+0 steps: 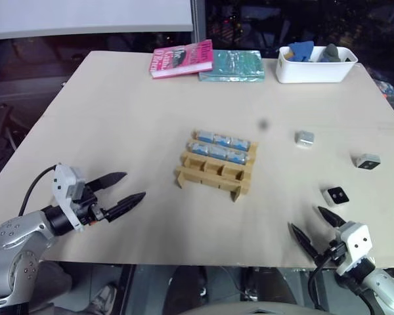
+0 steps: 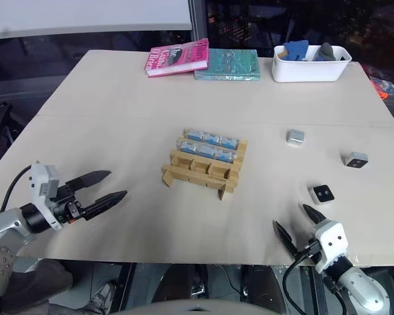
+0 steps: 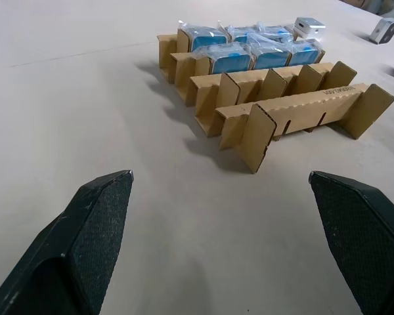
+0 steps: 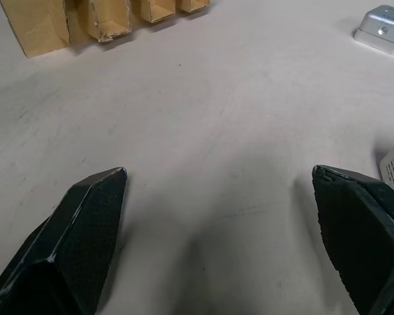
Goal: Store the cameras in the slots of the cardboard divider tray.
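The robot's right gripper needs to close on the sides of the dark-faced camera [image 1: 368,161], the loose one farthest from the cardboard divider tray.
The cardboard divider tray [image 1: 217,172] sits at the table's middle; its two far rows hold several blue-wrapped items [image 1: 222,140], and its near rows stand empty. Three cameras lie loose to the right: a silver one [image 1: 305,138], one with a dark face [image 1: 368,161], and a white one with a black lens face [image 1: 335,195]. My left gripper [image 1: 121,191] hovers open to the left of the tray, pointing at it. My right gripper [image 1: 318,228] is open near the front edge, just in front of the white camera. The tray [image 3: 276,111] also shows in the left wrist view.
At the far edge lie a pink book [image 1: 181,58], a teal packet [image 1: 231,65] and a white plastic tub [image 1: 315,64] holding blue and grey items. A small dark spot [image 1: 263,124] in the left eye view is a smudge on the lens.
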Motion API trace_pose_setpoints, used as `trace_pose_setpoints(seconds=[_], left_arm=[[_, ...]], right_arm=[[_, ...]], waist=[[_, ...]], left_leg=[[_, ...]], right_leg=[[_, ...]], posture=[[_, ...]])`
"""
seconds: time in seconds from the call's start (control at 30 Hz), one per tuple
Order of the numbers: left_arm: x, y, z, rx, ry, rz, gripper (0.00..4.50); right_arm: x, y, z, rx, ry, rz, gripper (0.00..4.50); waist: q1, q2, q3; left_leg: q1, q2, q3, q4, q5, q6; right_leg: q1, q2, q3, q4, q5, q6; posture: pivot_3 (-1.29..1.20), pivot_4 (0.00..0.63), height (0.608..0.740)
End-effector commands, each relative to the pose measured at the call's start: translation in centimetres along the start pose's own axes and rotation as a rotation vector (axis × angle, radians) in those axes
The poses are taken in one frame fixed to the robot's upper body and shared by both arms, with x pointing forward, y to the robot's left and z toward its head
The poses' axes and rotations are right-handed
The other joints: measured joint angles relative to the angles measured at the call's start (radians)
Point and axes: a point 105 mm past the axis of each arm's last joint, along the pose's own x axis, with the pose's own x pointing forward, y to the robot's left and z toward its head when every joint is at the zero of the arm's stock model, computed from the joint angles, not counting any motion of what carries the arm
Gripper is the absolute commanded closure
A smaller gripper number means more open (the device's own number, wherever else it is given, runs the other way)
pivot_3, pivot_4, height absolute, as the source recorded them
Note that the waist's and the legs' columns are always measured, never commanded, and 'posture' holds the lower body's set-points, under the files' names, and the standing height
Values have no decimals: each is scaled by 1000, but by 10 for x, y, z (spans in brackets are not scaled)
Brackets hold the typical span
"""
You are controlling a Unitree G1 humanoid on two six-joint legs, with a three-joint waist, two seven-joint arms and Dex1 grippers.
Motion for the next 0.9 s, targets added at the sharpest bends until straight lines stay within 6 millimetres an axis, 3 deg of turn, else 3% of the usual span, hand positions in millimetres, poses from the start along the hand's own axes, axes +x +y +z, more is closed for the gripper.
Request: trace_pose_setpoints(seconds=[0.03,0.13,0.27,0.33,0.47,0.63,0.7,0.9], left_arm=[[-2,11,17,40,-64,42,21],[4,27,36,18,-170,93,21],[13,28,61,11,-266,60,21],[19,17,74,24,-302,-13,21],[32,-28,107,42,-361,-289,21],[45,-71,119,119,-310,-535,21],[49,-83,119,137,-293,-601,21],[53,-96,118,149,-280,-675,21]], right_arm=[[5,0,15,-20,-59,1,0],[21,3,35,-29,-107,4,0],[41,-3,66,-42,-155,5,0],[47,-16,82,-70,-187,-50,0],[54,-65,113,-12,-250,-253,0],[34,-135,103,-32,-83,-550,0],[24,-154,96,-27,-15,-626,0],[21,-167,79,37,122,-672,0]], waist=[[0,0,0],[2,0,0],[-3,0,-1],[-2,-1,-1],[3,-1,-1],[5,-1,-1],[4,0,-1],[-10,2,-2]], left_leg=[[0,0,0,0,0,0],[0,0,-1,0,0,0],[0,0,0,0,0,0],[-1,0,0,0,3,4],[-1,-1,0,0,3,5],[-1,-2,0,0,3,5],[-1,-3,0,0,3,5],[1,-2,3,0,4,4]], right_leg=[[0,0,0,0,0,0],[0,0,-1,0,0,0],[0,0,0,1,2,-2],[0,1,0,0,2,-2],[0,4,0,1,2,-3],[1,5,0,1,2,-3],[1,6,0,1,2,-3],[1,10,4,1,2,-2]], posture=[[0,150,740],[0,150,740],[0,150,740],[0,150,740],[0,150,740],[0,150,740],[0,150,740],[0,150,740]])
